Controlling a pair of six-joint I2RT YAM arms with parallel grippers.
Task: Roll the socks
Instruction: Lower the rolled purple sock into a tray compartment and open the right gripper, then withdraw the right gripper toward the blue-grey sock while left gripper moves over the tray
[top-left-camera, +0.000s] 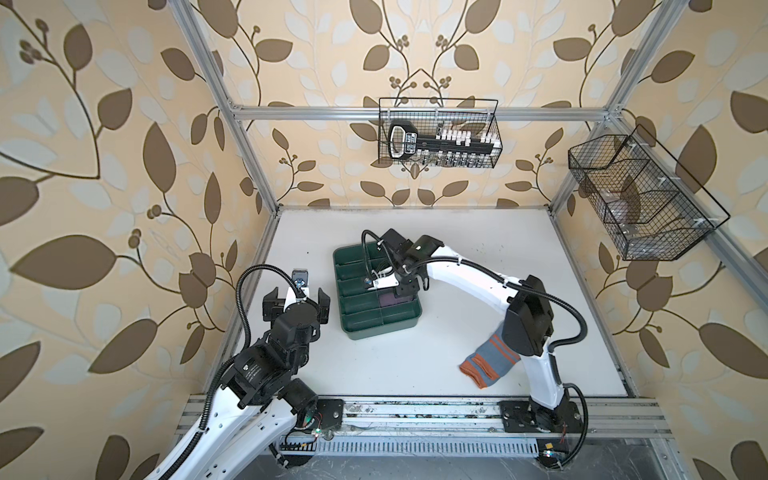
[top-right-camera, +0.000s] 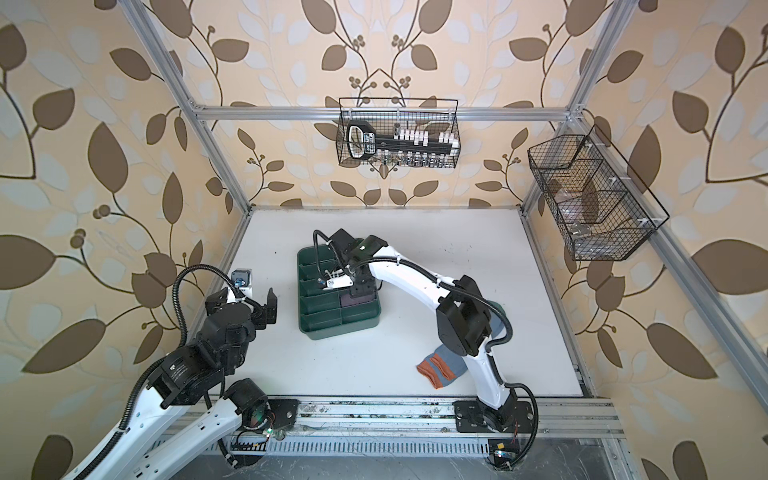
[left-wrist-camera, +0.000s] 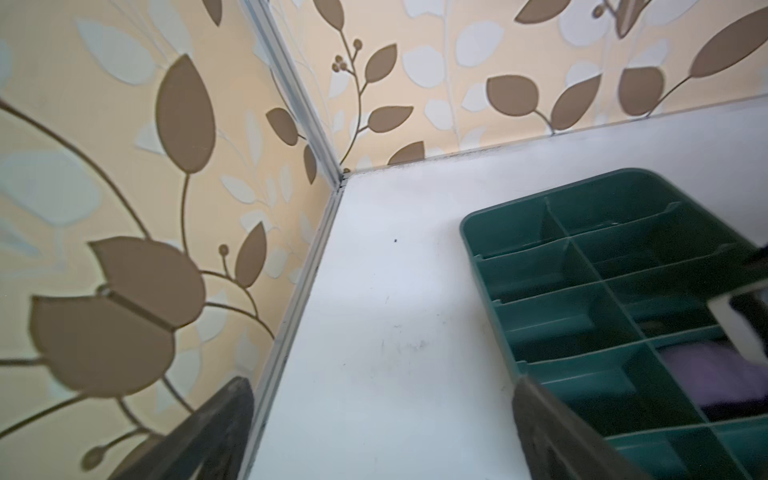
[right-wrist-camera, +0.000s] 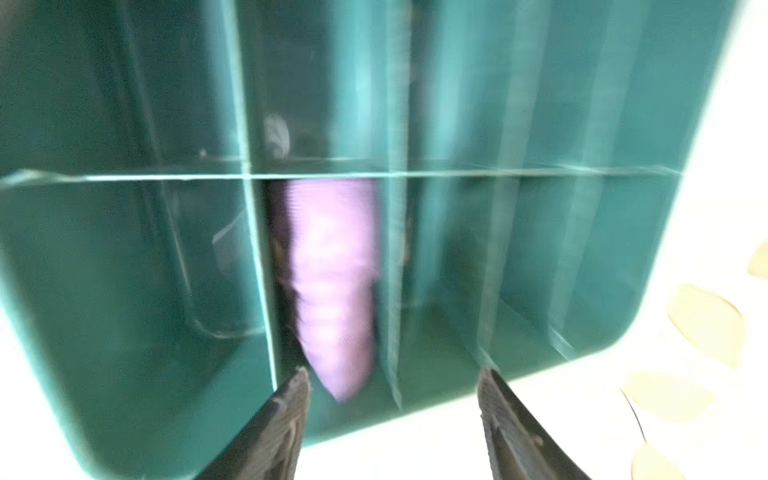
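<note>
My left gripper is next. It should close on the green divided tray's long middle divider (top-left-camera: 375, 277) (left-wrist-camera: 610, 293), between the compartment of the purple sock and the back end of the tray.
The purple sock (right-wrist-camera: 332, 282) lies rolled up in one compartment of the green divided tray (top-left-camera: 361, 320), and in both top views it is mostly visible beside my right gripper (top-left-camera: 405, 291). That gripper hangs just above the tray, open, its fingertips (right-wrist-camera: 301, 376) clear of the sock. The grey-blue sock (top-left-camera: 490, 359) with orange stripes and cuff lies flat on the white table at the front right, partly under the right arm. My left gripper (top-left-camera: 297, 293) is wide open and empty over bare table, left of the tray (left-wrist-camera: 540, 257).
A wire basket (top-left-camera: 438, 133) holding tools hangs on the back wall. Another wire basket (top-left-camera: 640, 199) hangs on the right wall. Aluminium frame posts line the table's edges, and a metal rail (top-left-camera: 415, 419) runs along the front.
</note>
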